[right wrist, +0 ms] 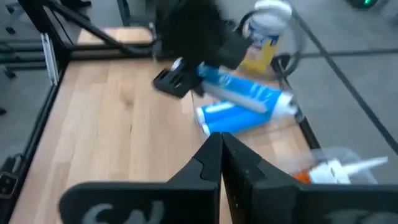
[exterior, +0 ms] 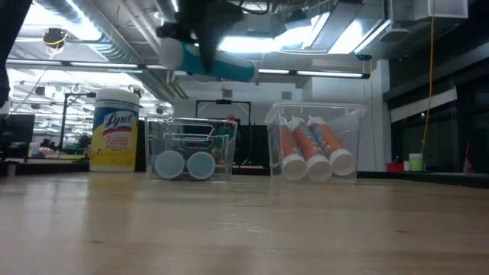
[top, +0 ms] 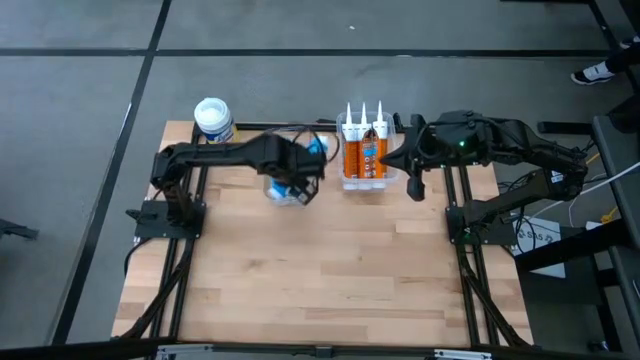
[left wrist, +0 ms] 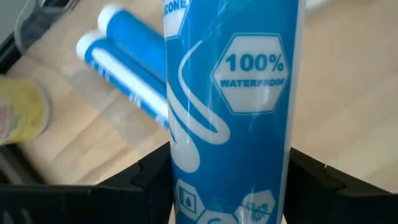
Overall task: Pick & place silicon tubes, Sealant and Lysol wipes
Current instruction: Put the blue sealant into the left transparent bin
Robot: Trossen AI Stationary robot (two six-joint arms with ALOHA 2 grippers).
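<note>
My left gripper will set the blue silicone tube down next to the two blue tubes, toward the sealant bin [top: 306, 175].
My left gripper [top: 295, 175] is shut on a blue silicone tube [left wrist: 230, 106], held in the air above a clear bin [exterior: 191, 149]. Two more blue tubes [left wrist: 124, 68] lie in that bin, their round ends showing in the low view [exterior: 183, 163]. The yellow Lysol wipes canister [exterior: 114, 130] with its white lid [top: 212, 115] stands upright at the far left. Orange sealant tubes [top: 364, 150] lie in a second clear bin [exterior: 313, 145]. My right gripper [right wrist: 221, 155] is shut and empty, to the right of the sealant bin [top: 396, 160]. My left gripper pinches the blue tube's round body [left wrist: 186, 168] between its two fingers [left wrist: 146, 177], one on each side. The fingers come from above and lie across the tube. The tube is lifted clear above the bin and slightly tilted from level [exterior: 218, 65].
The two clear bins stand side by side at the table's far edge, with the Lysol canister to their left. Bare wooden table top [top: 330, 270] spreads toward the near edge. The arms' black frames [top: 165, 215] stand at the left and right sides.
</note>
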